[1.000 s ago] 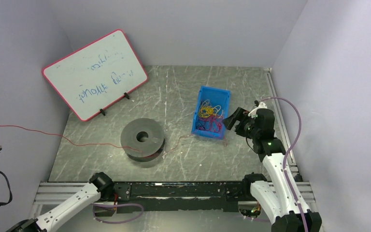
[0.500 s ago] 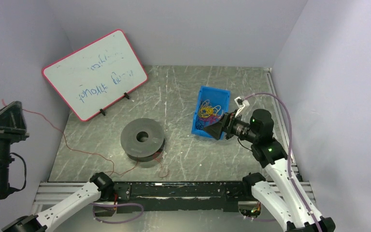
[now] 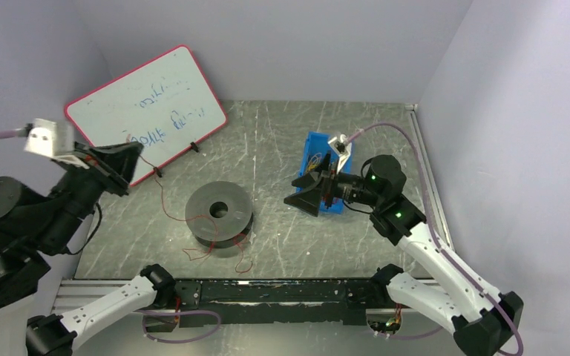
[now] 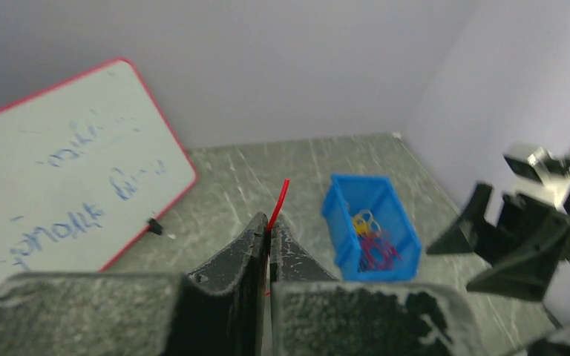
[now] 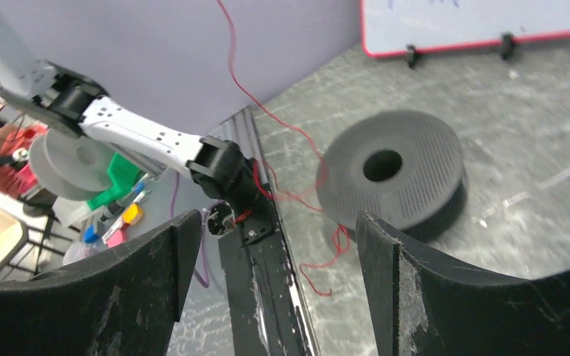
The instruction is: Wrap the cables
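The hanging part [image 5: 231, 38] of the red wire, just below my left gripper's fingers, should be gripped next by my right gripper.
The thin red wire [image 3: 162, 194] runs from my left gripper [image 3: 135, 153] down to the dark grey spool [image 3: 219, 215], with loose loops on the table in front of the spool. The left gripper is raised near the whiteboard and is shut on the wire [image 4: 279, 199], which sticks out past its fingertips [image 4: 260, 226]. My right gripper [image 3: 308, 185] is open and empty, held above the table between the blue bin and the spool. In the right wrist view the spool [image 5: 397, 167] and the wire loops [image 5: 334, 245] show between the open fingers [image 5: 178, 245].
A red-framed whiteboard [image 3: 145, 111] stands at the back left. A blue bin [image 3: 325, 159] holding a yellow, blue and red wire tangle [image 4: 371, 237] sits right of the spool. The left arm's base joint [image 5: 223, 170] and the rail lie along the near edge.
My left gripper has swung from the far left inward towards the whiteboard, and the taut wire has gone slack into loops by the spool. My right gripper has moved left past the bin.
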Available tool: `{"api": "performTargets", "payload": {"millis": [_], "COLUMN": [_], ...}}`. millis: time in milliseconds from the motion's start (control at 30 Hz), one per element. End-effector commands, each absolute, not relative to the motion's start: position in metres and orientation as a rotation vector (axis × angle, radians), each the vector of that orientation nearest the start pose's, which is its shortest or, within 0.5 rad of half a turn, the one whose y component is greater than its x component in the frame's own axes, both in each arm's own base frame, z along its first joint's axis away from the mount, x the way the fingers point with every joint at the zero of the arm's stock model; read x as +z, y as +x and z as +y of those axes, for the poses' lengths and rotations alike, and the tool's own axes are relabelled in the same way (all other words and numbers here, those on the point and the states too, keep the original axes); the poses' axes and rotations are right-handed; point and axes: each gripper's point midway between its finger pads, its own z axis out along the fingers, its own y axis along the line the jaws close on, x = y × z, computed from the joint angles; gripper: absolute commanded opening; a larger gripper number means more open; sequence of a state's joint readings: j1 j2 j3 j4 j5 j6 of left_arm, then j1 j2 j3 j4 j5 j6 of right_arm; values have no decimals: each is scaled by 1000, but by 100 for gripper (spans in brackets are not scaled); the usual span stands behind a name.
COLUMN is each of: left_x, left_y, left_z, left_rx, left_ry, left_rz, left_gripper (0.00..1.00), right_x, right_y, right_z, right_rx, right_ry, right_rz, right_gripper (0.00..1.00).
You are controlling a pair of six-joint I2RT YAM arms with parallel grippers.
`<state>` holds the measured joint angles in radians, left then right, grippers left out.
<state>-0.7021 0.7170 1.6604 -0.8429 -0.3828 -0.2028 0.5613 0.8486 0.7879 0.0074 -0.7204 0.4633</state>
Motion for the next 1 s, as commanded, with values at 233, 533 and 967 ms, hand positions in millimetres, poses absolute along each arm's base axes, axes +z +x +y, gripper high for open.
{"api": "performTargets", "payload": {"millis": [233, 533, 967], "left_x": [483, 469, 466], "left_y": [130, 113, 101], "left_z": [-160, -197, -219], "left_rx": [-916, -1160, -1358], "left_ry": [436, 531, 569], "left_rz": [1486, 1437, 1351], "left_gripper": [7, 7, 7], "right_x": [384, 409, 407], "right_y": [128, 100, 87], "right_z": [341, 374, 389], "right_rx": [1459, 1505, 1563], "right_ry": [-1079, -1201, -1249], "right_rz": [1212, 953, 815], "right_gripper": [79, 79, 75]}}
